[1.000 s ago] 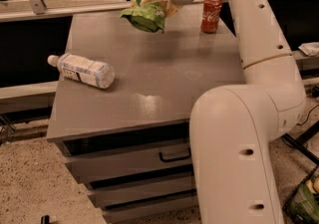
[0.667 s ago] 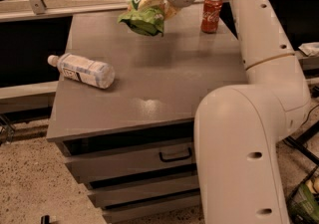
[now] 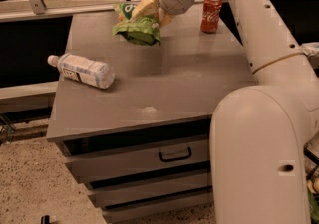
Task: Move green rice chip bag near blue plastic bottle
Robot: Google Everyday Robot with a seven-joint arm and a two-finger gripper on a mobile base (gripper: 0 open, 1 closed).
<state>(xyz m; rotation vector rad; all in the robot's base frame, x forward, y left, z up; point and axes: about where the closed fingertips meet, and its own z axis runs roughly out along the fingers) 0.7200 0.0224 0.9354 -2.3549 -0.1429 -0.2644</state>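
Note:
My gripper will let go of the green rice chip bag, now hanging above the grey cabinet top. The bag will then lie beside the base end of the blue plastic bottle (image 3: 128, 52).
The green rice chip bag (image 3: 134, 28) hangs crumpled from my gripper (image 3: 144, 10) above the back middle of the grey cabinet top (image 3: 169, 78). The gripper is shut on the bag's upper part. The blue plastic bottle (image 3: 82, 69) lies on its side at the left edge of the top, white cap pointing left. It is well to the left and nearer the front than the bag.
A red soda can (image 3: 211, 14) stands upright at the back right of the top, right of the gripper. My white arm (image 3: 259, 118) fills the right side of the view. Drawers (image 3: 174, 156) are below the top's front edge.
The gripper with the bag has moved a little to the left and forward, towards the bottle. The bottle and can have not moved.

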